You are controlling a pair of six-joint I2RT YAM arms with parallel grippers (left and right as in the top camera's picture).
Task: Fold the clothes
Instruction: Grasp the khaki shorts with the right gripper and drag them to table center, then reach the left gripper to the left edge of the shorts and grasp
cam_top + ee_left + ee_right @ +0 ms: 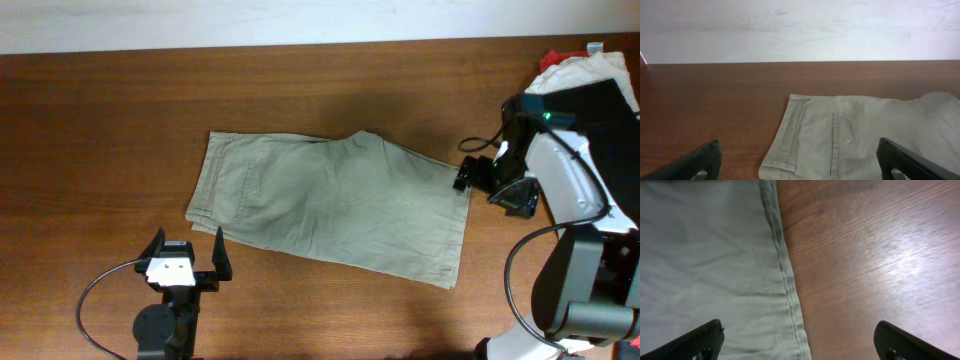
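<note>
My left gripper needs to move next to the middle of the khaki shorts' waistband (pixel 204 180) (pixel 783 132), between its near and far corners. It should close there.
A pair of khaki shorts (pixel 330 205) lies flat on the brown table, waistband to the left, leg hems to the right. My left gripper (pixel 189 262) is open and empty, just in front of the waistband's near corner. The left wrist view shows the waistband, belt loop and back welt pocket (pixel 834 145) between my open fingers (pixel 800 167). My right gripper (pixel 468 178) is open at the shorts' right hem edge. The right wrist view shows that stitched hem (pixel 787 285) with bare wood to its right, between open fingers (pixel 800 347).
A pile of other clothes, white and red with a dark item (pixel 590 75), sits at the table's far right corner behind the right arm. A cable (pixel 100 290) loops beside the left arm base. A white wall (pixel 800 25) runs behind the table.
</note>
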